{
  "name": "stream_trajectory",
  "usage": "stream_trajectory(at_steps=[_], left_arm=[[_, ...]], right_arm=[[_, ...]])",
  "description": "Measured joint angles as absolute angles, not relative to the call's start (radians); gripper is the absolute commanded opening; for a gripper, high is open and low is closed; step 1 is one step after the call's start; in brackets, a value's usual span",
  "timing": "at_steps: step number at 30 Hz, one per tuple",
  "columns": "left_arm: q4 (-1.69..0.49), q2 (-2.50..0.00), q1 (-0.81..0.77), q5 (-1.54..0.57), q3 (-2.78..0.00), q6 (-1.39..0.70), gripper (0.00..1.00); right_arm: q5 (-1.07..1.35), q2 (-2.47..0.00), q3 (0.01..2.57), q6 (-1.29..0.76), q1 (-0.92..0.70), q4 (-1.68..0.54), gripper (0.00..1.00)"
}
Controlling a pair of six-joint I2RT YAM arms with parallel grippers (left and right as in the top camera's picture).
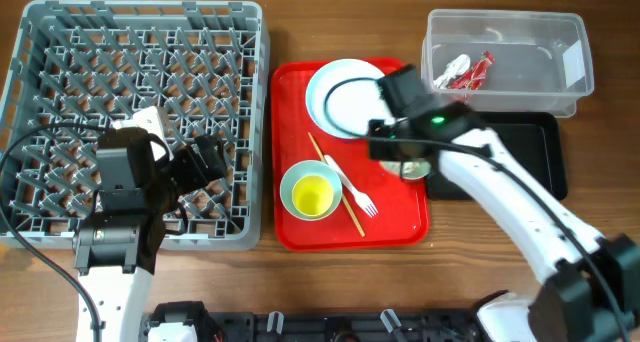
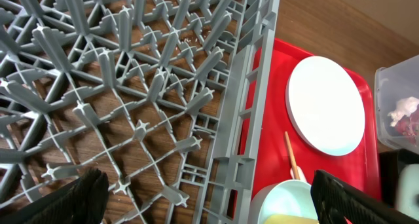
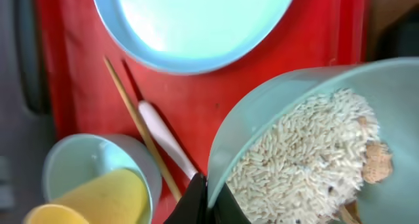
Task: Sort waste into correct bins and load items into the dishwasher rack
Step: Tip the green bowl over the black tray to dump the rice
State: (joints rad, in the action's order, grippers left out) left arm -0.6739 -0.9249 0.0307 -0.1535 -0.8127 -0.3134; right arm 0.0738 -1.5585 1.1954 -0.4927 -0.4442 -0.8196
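The robot's right gripper needs to tip the pale green bowl, now held beside the black tray, over that tray to dump the rice; it's too early to set the bowl down on the white plate (image 1: 347,101) (image 3: 194,4) on the red tray.
My right gripper (image 3: 208,198) is shut on the rim of a pale green bowl (image 3: 288,99) holding rice-like crumbs (image 3: 308,158). In the overhead view it holds this bowl (image 1: 412,168) at the red tray's right edge, beside the black tray (image 1: 535,147). A second green bowl (image 1: 296,177) with the yellow cup (image 1: 313,194) in it, the white fork (image 1: 352,189), the chopsticks (image 1: 333,178) and the white plate (image 1: 345,100) lie on the red tray. My left gripper (image 2: 209,204) is open and empty over the grey rack's (image 1: 120,72) right side. The clear tub (image 1: 510,27) holds the red wrapper (image 1: 480,72) and the white scrap (image 1: 450,70).
The red serving tray (image 1: 290,222) lies between the rack and the bins. The black tray sits in front of the clear tub. The left arm's cable (image 1: 30,242) loops over the rack's front left. Bare wooden table (image 1: 480,252) shows at the front right.
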Motion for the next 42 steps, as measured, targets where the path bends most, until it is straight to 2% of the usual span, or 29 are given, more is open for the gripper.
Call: stream_trajectory(at_steps=[7,13,20,27,31,35,42], left_arm=[[-0.674,-0.925,0.031,-0.154,-0.813,-0.313,1.0],[-0.674,-0.925,0.031,-0.154,-0.813,-0.313,1.0],[-0.673,-0.925,0.031,-0.154,-0.813,-0.313,1.0],[-0.674,-0.925,0.031,-0.154,-0.813,-0.313,1.0],[-0.674,-0.925,0.031,-0.154,-0.813,-0.313,1.0],[-0.674,-0.925,0.031,-0.154,-0.813,-0.314,1.0],[-0.674,-0.925,0.031,-0.154,-0.813,-0.313,1.0]], right_arm=[[0.392,-1.513,1.182,-0.393,-0.075,-0.815,0.04],[0.696,-1.515,0.964,-0.312,0.188,-0.658,0.04],[1.122,-1.635,0.886,-0.316,0.341,-0.479,0.04],[1.434,-1.677,0.884,-0.556,0.508,-0.263,0.04],[1.489,-1.678,0.884,-0.736,0.597,-0.192,0.04],[1.559,-1.678,0.884,-0.907,0.619,-0.061,0.04],[1.559,-1.678,0.884,-0.96,0.619,-0.039,0.04]])
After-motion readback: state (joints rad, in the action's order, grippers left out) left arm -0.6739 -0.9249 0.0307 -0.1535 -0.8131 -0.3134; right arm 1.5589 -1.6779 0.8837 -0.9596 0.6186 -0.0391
